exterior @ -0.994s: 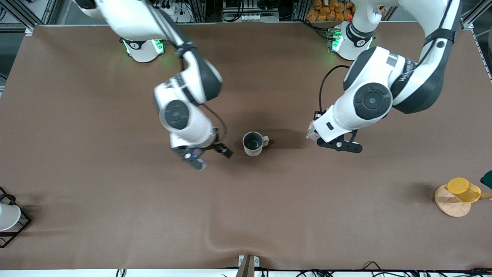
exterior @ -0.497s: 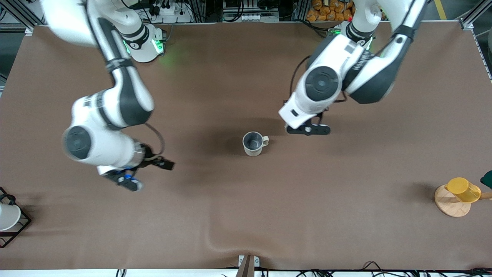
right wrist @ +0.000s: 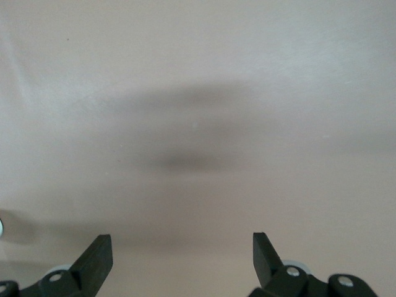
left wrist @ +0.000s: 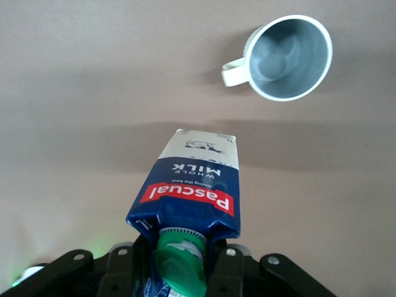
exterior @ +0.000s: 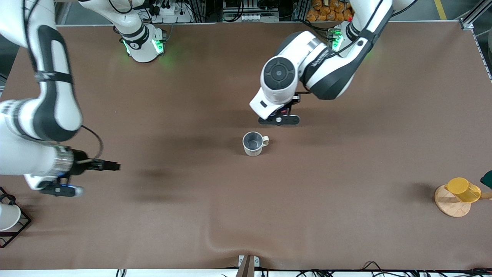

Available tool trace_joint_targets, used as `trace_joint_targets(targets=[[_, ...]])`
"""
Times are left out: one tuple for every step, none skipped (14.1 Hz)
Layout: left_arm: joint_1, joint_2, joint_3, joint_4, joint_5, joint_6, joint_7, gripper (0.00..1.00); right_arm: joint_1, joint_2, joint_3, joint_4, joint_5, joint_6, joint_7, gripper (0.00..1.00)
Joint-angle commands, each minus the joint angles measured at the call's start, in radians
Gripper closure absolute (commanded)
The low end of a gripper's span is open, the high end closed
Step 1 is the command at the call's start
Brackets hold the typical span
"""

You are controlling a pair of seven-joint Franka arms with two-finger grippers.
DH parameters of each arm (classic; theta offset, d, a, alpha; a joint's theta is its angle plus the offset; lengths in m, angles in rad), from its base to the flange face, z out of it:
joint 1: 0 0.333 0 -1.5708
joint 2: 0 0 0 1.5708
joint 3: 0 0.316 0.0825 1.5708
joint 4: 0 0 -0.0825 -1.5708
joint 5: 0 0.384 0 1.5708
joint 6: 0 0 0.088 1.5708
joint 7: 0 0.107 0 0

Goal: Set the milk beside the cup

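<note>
I should set the milk down with my left gripper on the table (exterior: 253,131) (left wrist: 276,114), right up against the side of the cup that faces my arm bases.
The milk (left wrist: 189,192), a dark blue carton with a red label and a green cap, is clamped in my left gripper (left wrist: 179,272). In the front view my left gripper (exterior: 278,120) hangs over the table just beside the cup (exterior: 253,143), and the arm's hand hides the carton. The cup, a cream-white mug with a grey inside, stands upright mid-table and also shows in the left wrist view (left wrist: 288,59). My right gripper (exterior: 57,189) is open and empty over bare table at the right arm's end; its fingers (right wrist: 93,260) show only brown table between them.
A yellow cup on a wooden stand (exterior: 459,190) stands near the left arm's end of the table. A white cup in a black wire rack (exterior: 7,217) sits at the right arm's end, close to my right gripper. The table cover has a wrinkle (exterior: 215,240) near the front edge.
My right arm has swung away from the cup to the right arm's end of the table. My left gripper with the milk has moved in toward the cup.
</note>
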Motion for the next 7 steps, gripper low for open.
trace_joint_targets(targets=[[-0.049, 0.055, 0.011, 0.038, -0.015, 0.059, -0.088, 0.67, -0.053, -0.092, 0.020, -0.022, -0.045, -0.053, -0.056, 0.00], [-0.061, 0.071, 0.011, 0.047, -0.014, 0.087, -0.105, 0.67, -0.066, -0.109, 0.022, -0.022, -0.074, -0.071, -0.064, 0.00], [-0.072, 0.092, 0.012, 0.067, -0.014, 0.096, -0.114, 0.67, -0.073, -0.127, 0.023, -0.020, -0.106, -0.100, -0.100, 0.00], [-0.077, 0.120, 0.014, 0.096, -0.014, 0.096, -0.117, 0.67, -0.070, -0.147, 0.023, -0.019, -0.126, -0.125, -0.138, 0.00], [-0.089, 0.134, 0.014, 0.111, -0.011, 0.096, -0.117, 0.67, -0.069, -0.166, 0.023, -0.020, -0.132, -0.129, -0.152, 0.00], [-0.096, 0.137, 0.017, 0.111, -0.008, 0.096, -0.116, 0.67, -0.071, -0.186, 0.022, -0.020, -0.134, -0.142, -0.153, 0.00], [-0.095, 0.141, 0.018, 0.111, -0.006, 0.096, -0.116, 0.67, -0.071, -0.209, 0.022, -0.023, -0.134, -0.171, -0.153, 0.00]])
